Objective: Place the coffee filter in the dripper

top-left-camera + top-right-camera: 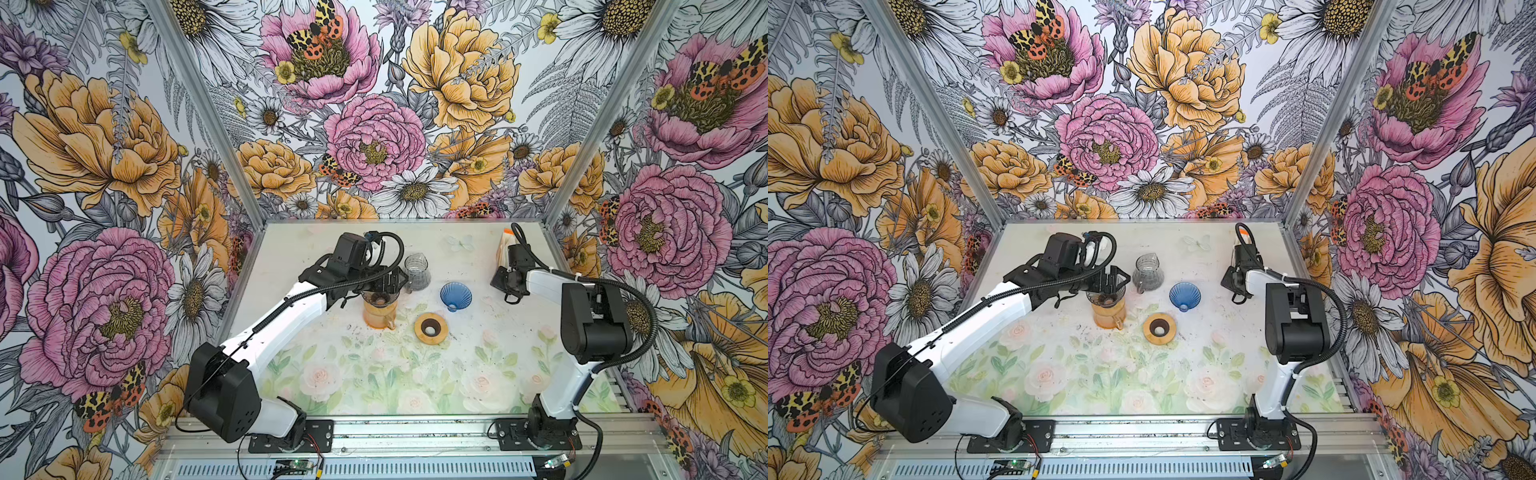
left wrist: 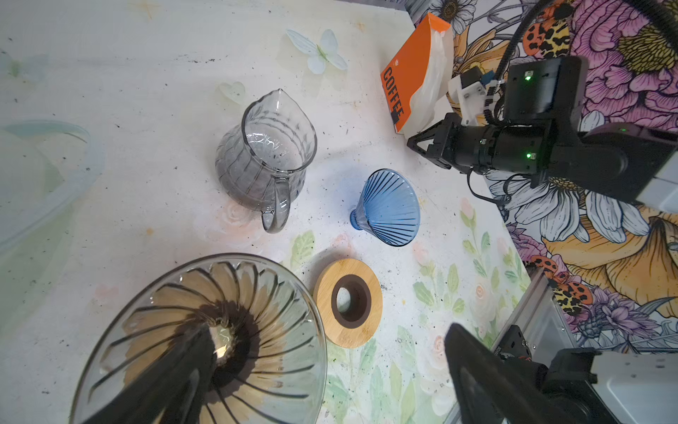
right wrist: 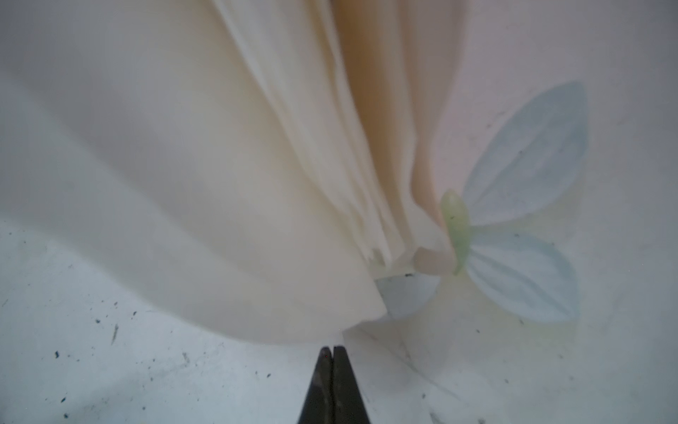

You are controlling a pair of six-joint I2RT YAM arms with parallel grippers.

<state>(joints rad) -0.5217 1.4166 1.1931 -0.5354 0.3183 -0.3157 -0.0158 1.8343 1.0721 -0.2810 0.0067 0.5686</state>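
Note:
The right gripper's shut fingers barely meet the lowest filter's edge, so the right gripper needs to open, back off and reach deeper to pinch the hanging paper point(image 3: 335, 300).
White coffee filters point(image 3: 183, 183) stick out of an orange box point(image 2: 411, 73) at the back right. My right gripper point(image 3: 332, 350) is shut, its tips touching the lowest filter's edge point(image 2: 416, 126); I cannot see whether paper is pinched. A clear ribbed glass dripper point(image 1: 379, 297) sits on an amber carafe point(image 1: 378, 318). My left gripper point(image 2: 328, 330) hangs open over it, one finger point(image 2: 176, 367) above the bowl, the other outside the rim. A blue dripper point(image 1: 456, 296) stands upright mid-table.
A grey glass pitcher point(image 1: 417, 272) stands just behind the amber carafe. A wooden ring point(image 1: 431, 328) lies flat in front of the blue dripper. The floral walls close in at the back and on both sides.

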